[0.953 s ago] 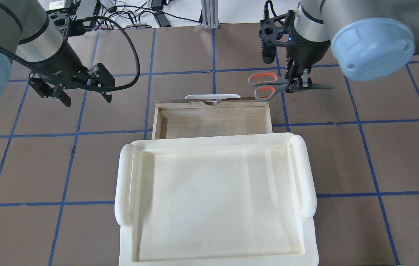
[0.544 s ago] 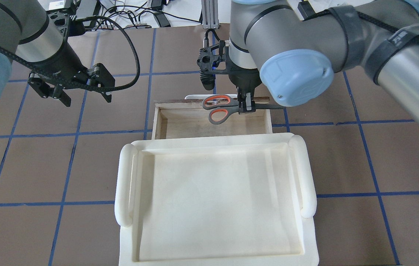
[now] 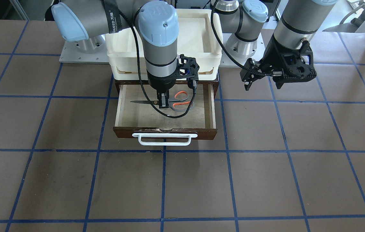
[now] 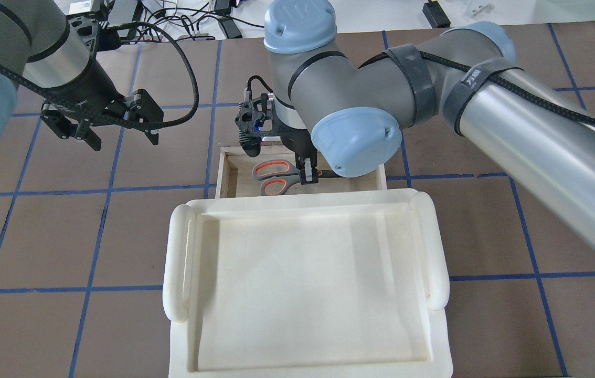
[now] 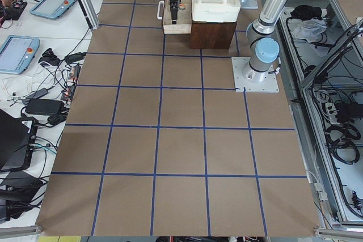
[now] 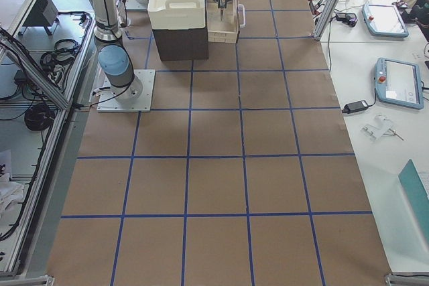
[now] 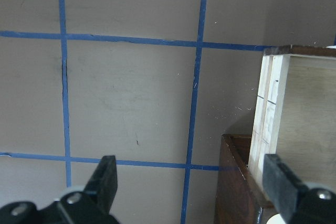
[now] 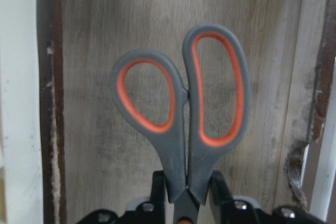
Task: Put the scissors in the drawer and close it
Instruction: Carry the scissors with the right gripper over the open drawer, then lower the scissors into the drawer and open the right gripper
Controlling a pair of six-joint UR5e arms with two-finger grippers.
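I will use my right gripper to set the scissors down on the drawer's pale plywood bottom behind the white bar handle (image 3: 171, 114) (image 8: 202, 145).
The scissors (image 4: 292, 177) have grey handles with orange-red inner loops. My right gripper (image 4: 308, 175) is shut on them at the pivot and holds them level inside the open drawer (image 4: 222, 176), blades to the robot's right. In the front view the scissors (image 3: 178, 104) hang low over the pale plywood floor, behind the drawer front (image 3: 201, 132) with its white bar handle (image 3: 164, 139). The right wrist view shows the handles (image 8: 181, 145) close above the floor; I cannot tell whether they touch it. My left gripper (image 4: 123, 140) is open and empty, above the table left of the drawer.
A cream-white tray (image 4: 182, 262) sits on the dark brown cabinet (image 7: 233, 182) that the drawer slides out of, and hides the drawer's rear part from overhead. The left wrist view shows the drawer's side wall (image 7: 273, 108) beside my left gripper (image 7: 194, 187). Cables lie past the table's far edge.
My right arm has carried the scissors leftward from beside the drawer to over it and lowered them inside. The left arm has not moved.
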